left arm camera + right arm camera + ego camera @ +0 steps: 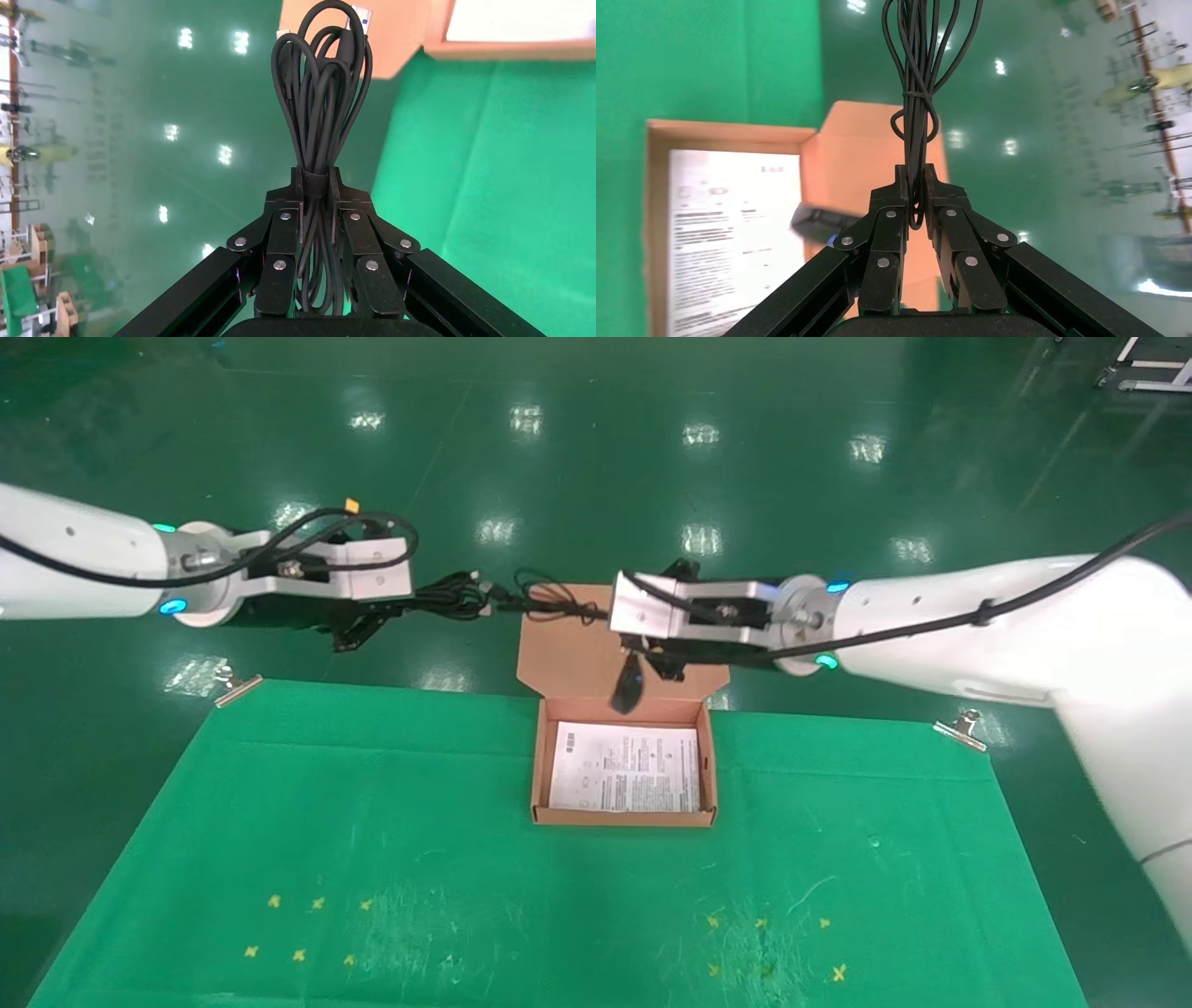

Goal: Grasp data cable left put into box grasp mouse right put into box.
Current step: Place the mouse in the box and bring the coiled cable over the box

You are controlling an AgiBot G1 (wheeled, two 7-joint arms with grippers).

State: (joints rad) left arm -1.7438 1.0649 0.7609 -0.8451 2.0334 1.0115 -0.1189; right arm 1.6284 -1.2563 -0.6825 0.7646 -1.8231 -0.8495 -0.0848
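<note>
Next, my right gripper lets go of the mouse on the white printed sheet (604, 778) (721, 219) near the front side of the box.
The box (536, 775) stands open at the far middle of the green cloth, its lid flap (568, 649) lying back. My left gripper (410, 603) is in the air to the left of the flap, shut on the data cable (453, 596), a black bundle that sticks out toward the box. The left wrist view shows the gripper (316, 184) clamped on the cable (320, 91). My right gripper (610, 617) is above the flap, shut on the mouse's thin cord (549, 600). The mouse (629, 686) dangles over the box's back wall. The right wrist view shows the gripper (916, 179), the cord (919, 63) and the mouse (821, 223).
A white printed sheet (626, 770) lies flat in the box. Metal clips (237, 686) (964, 728) pin the green cloth (326, 840) at its far corners. Small yellow crosses (298, 954) mark the near cloth. Shiny green floor lies beyond the table.
</note>
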